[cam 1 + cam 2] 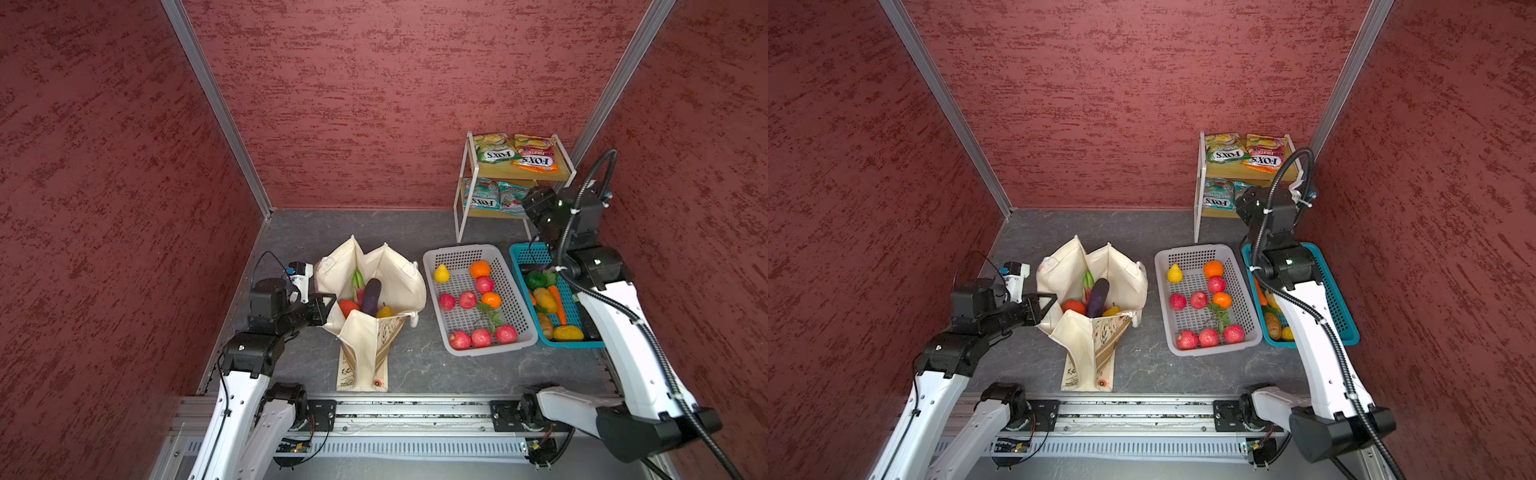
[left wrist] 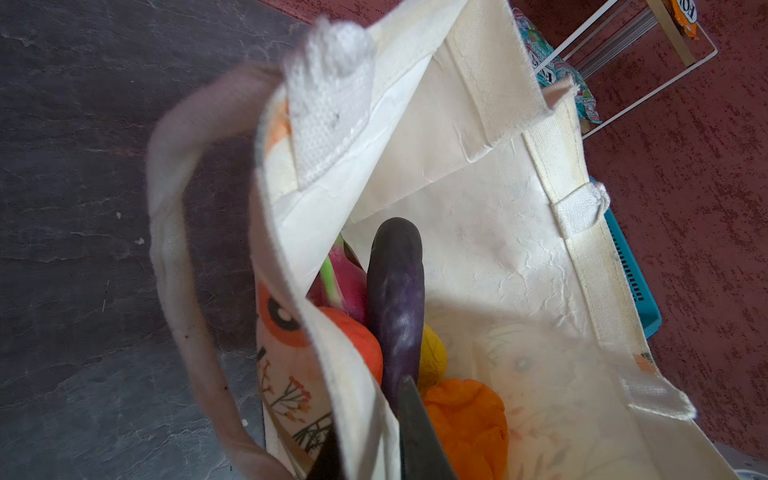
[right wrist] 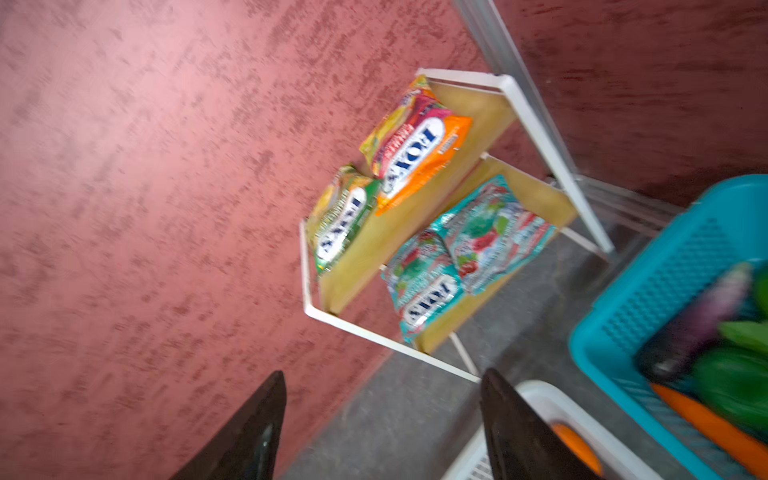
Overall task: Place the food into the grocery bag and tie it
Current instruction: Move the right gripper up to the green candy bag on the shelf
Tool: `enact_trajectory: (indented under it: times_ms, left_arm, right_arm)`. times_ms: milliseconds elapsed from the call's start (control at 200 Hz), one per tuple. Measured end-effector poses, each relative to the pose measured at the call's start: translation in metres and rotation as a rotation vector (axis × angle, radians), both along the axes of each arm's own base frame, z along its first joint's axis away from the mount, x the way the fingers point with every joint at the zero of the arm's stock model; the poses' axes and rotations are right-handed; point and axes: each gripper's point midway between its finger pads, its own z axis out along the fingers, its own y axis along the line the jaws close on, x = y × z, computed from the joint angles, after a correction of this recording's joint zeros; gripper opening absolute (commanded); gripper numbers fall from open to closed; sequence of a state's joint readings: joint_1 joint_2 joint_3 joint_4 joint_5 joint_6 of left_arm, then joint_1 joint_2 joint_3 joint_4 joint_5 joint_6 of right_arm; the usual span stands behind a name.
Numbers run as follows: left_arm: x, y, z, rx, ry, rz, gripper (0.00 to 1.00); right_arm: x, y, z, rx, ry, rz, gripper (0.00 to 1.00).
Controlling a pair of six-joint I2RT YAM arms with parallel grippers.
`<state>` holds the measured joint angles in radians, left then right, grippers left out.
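Next, I close my right gripper on the front corner (image 1: pixel 512 156) (image 3: pixel 370 197) of the green FOX'S packet, on the side next to the orange packet on the rack's top shelf.
The cream grocery bag (image 1: pixel 399 270) stands open left of centre in both top views. Inside it lie a purple eggplant (image 2: pixel 395 291), a pink dragon fruit (image 2: pixel 349 278), a red tomato (image 1: pixel 348 307) and a yellow fruit (image 2: pixel 432 357). My left gripper (image 2: pixel 370 419) is shut on the bag's left rim, one finger inside and one outside the cloth. My right gripper (image 3: pixel 384 374) hangs open and empty above the far ends of the baskets, facing the green FOX'S packet (image 3: pixel 340 224) and the orange one (image 3: pixel 419 149) on the rack's top shelf.
A grey basket (image 1: pixel 440 253) with red apples (image 1: pixel 482 337), oranges and a yellow fruit sits right of the bag. A teal basket (image 1: pixel 523 248) of vegetables lies under my right arm. The white rack (image 1: pixel 459 216) holds teal packets (image 3: pixel 457 266) on its lower shelf.
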<state>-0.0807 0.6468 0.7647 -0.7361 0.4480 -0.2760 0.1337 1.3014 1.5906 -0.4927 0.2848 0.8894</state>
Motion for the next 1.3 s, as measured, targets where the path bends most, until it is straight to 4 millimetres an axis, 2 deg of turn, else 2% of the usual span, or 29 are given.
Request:
enact_trajectory:
  times_ms: [190, 286, 451, 571, 696, 807, 1303]
  left_arm:
    - [0.000, -0.002, 0.000, -0.001, -0.001, -0.011, 0.18]
    - [-0.001, -0.004, 0.001, -0.002, -0.002, -0.018, 0.18]
    - [-0.001, -0.004, 0.001, -0.002, -0.005, -0.019, 0.17]
    - [-0.002, -0.004, 0.002, -0.003, -0.010, -0.019, 0.18]
    - [-0.002, -0.004, 0.003, -0.003, -0.015, -0.019, 0.18]
    - [-0.003, -0.004, 0.004, -0.003, -0.016, -0.019, 0.18]
    - [-0.003, -0.004, 0.004, -0.003, -0.016, -0.018, 0.18]
  right_arm:
    - [0.076, 0.005, 0.039, 0.108, -0.068, 0.091, 0.66]
    - [0.110, 0.008, 0.044, 0.145, -0.073, 0.139, 0.63]
    - [0.162, 0.011, 0.030, 0.221, -0.036, 0.204, 0.60]
    - [0.189, 0.011, -0.006, 0.290, 0.037, 0.222, 0.53]
    - [0.204, 0.007, -0.043, 0.373, 0.116, 0.222, 0.50]
    - [0.211, 0.003, -0.059, 0.433, 0.144, 0.232, 0.50]
    - [0.210, 0.004, -0.056, 0.486, 0.143, 0.278, 0.58]
